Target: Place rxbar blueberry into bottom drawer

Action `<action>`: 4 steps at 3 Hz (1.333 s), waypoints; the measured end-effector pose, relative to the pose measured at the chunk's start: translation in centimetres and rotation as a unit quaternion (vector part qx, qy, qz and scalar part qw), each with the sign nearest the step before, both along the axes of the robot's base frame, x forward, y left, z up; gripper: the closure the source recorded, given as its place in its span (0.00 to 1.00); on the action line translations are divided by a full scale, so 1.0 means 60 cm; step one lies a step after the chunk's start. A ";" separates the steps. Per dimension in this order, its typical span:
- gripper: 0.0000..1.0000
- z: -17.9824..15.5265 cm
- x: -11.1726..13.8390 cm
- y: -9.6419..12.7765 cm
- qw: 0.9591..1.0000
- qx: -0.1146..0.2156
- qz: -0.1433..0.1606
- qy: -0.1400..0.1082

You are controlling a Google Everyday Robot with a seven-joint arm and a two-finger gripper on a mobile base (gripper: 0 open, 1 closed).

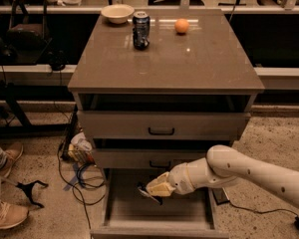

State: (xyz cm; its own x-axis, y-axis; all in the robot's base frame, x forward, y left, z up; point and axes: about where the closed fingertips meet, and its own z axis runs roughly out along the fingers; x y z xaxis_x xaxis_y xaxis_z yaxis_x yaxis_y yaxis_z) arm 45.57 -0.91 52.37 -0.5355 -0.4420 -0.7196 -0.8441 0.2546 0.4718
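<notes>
My gripper should release the rxbar blueberry on the bare bottom near the middle (pixel 147 197) of the open bottom drawer.
My gripper (pixel 150 192) is low over the open bottom drawer (pixel 120 209), near its left middle, with the pale arm reaching in from the right. It is shut on a small dark flat thing with a pale glint, the rxbar blueberry (pixel 148 195), which is mostly hidden by the gripper. The bar hangs just above the drawer's bare floor. The two upper drawers with black handles (pixel 161 131) are above it, both shut.
On the cabinet top (pixel 164 59) stand a dark blue soda can (pixel 141 30), a pale bowl (pixel 117 13) and an orange (pixel 182 26). Cables and a crumpled bag (pixel 79 148) lie on the floor at the left. A person's shoes (pixel 7 214) are at the far left.
</notes>
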 end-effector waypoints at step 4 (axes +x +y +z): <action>0.82 -0.338 0.139 0.006 0.984 0.093 -0.152 0.007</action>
State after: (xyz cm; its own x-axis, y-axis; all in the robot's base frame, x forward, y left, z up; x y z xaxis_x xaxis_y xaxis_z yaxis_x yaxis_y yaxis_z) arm 53.90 -0.55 32.06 -0.6325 -0.1209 -0.7650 -0.7360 0.4016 0.5450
